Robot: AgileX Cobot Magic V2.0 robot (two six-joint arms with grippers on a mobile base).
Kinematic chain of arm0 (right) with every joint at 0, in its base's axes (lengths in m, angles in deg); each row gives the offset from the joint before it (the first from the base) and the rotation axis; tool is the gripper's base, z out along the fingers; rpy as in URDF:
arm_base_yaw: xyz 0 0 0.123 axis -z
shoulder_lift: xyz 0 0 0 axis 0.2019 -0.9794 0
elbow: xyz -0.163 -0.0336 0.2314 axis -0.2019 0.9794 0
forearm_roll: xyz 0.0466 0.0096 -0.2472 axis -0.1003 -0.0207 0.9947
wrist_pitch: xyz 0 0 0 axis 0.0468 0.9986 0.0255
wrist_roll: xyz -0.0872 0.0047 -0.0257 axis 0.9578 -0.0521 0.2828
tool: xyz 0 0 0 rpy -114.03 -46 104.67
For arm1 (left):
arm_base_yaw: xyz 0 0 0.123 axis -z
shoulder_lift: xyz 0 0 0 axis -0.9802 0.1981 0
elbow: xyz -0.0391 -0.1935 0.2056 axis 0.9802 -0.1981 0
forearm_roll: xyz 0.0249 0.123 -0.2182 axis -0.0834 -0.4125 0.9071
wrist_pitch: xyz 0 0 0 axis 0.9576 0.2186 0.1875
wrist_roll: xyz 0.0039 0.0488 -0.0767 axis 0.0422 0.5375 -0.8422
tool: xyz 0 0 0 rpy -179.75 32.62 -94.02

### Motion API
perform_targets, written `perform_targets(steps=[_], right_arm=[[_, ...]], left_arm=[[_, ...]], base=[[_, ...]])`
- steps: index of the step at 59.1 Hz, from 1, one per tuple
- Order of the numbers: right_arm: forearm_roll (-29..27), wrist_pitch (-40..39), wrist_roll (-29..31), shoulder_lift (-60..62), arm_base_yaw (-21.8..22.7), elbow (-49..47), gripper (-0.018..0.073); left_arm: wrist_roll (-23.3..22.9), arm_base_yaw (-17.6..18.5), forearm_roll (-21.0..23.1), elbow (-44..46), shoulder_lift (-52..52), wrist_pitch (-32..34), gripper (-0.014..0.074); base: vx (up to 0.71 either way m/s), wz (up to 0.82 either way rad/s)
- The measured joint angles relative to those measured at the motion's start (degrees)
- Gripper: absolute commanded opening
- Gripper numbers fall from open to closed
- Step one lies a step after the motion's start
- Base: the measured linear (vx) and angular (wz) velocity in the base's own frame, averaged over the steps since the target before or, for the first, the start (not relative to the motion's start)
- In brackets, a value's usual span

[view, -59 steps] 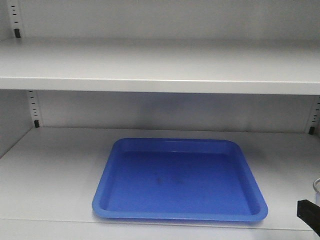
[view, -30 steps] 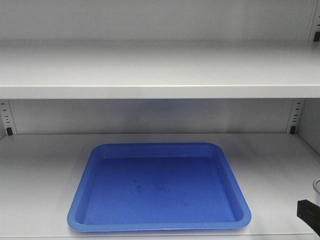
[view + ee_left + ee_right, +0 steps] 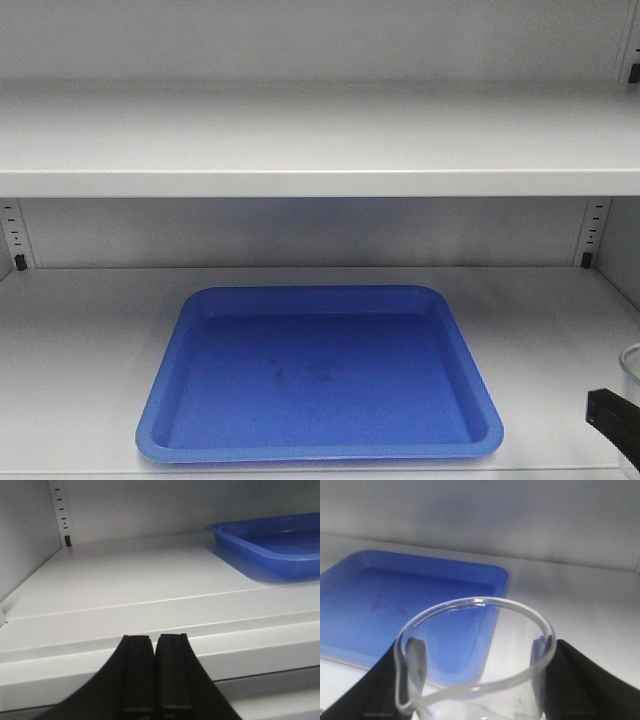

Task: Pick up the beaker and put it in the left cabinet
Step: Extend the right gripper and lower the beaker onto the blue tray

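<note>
The clear glass beaker will go down in the middle of the blue tray [image 3: 319, 382] [image 3: 397, 610] from my right gripper.
The clear glass beaker [image 3: 475, 650] fills the lower half of the right wrist view, held upright with my right gripper [image 3: 475, 680] shut on its sides just under the flared rim. In the front view only its rim [image 3: 632, 362] and a black finger [image 3: 612, 415] show at the bottom right corner. The left cabinet's lower shelf [image 3: 560, 330] lies ahead, pale grey, with peg-hole rails at the back corners. My left gripper [image 3: 155, 640] is shut on nothing, hovering just before the shelf's front edge at its left end.
A blue plastic tray [image 3: 320, 375] lies in the middle of the lower shelf, left of the beaker; it also shows as a blue tray [image 3: 272, 545] at the right in the left wrist view. An upper shelf [image 3: 320, 140] spans overhead. The cabinet's left wall [image 3: 25, 535] is close by.
Over the last second the view swung, so the tray slid left in the frame. In the last half second the right gripper's finger and beaker rim edged slightly higher and left.
</note>
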Motion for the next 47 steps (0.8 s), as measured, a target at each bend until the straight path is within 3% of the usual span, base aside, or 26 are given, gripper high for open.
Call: perform_targets(steps=[9, 23, 29, 47], right_arm=[[2.56, -8.63, 0.0, -7.55, 0.0, 0.0, -0.0001], [4.9, -35.42, 0.0, -25.02, 0.0, -0.18, -0.0001], [5.14, -42.63, 0.0, -32.99, 0.0, -1.77, -0.0001], [-0.96, -46.66, 2.2, -51.01, 0.0, -13.16, -0.0001]], left_arm=[[0.0, 0.0, 0.0, 0.0, 0.0, 0.0, -0.0008], [0.0, 0.0, 0.0, 0.0, 0.0, 0.0, -0.0008], [0.0, 0.0, 0.0, 0.0, 0.0, 0.0, -0.0008], [0.0, 0.0, 0.0, 0.0, 0.0, 0.0, -0.0008]], base=[[0.0, 0.0], [0.0, 0.0], [0.0, 0.0], [0.0, 0.0]])
